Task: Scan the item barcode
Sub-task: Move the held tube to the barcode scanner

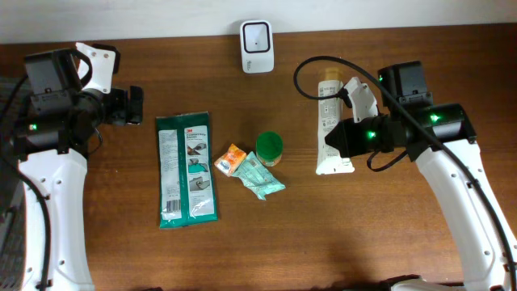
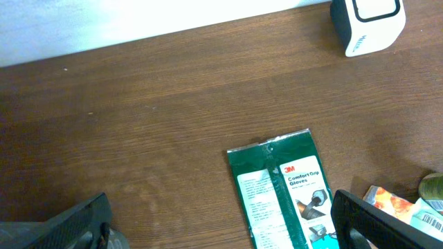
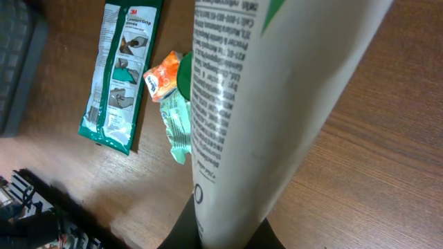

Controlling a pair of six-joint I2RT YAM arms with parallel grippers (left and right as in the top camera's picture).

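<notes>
Next, my right gripper releases the white tube on the bare wood [image 1: 396, 150] under that gripper's own black wrist.
A white tube [image 1: 329, 121] with small print lies lengthwise right of centre, its cap toward the far edge. My right gripper [image 1: 339, 139] is shut on the tube's lower part. In the right wrist view the tube [image 3: 277, 104] fills the middle, rising out of the right gripper [image 3: 221, 228]. A white barcode scanner [image 1: 256, 46] stands at the back edge, also in the left wrist view as the scanner [image 2: 367, 24]. My left gripper [image 1: 133, 105] hangs at the far left, open and holding nothing; in its own view the left gripper [image 2: 221, 225] is spread over bare wood and part of the glove pack.
A green glove pack [image 1: 186, 168] lies flat left of centre. An orange packet [image 1: 233, 158], a green-lidded jar [image 1: 269, 148] and a teal packet [image 1: 260, 176] cluster in the middle. A dark grey object [image 3: 17, 62] sits at the left edge of the right wrist view.
</notes>
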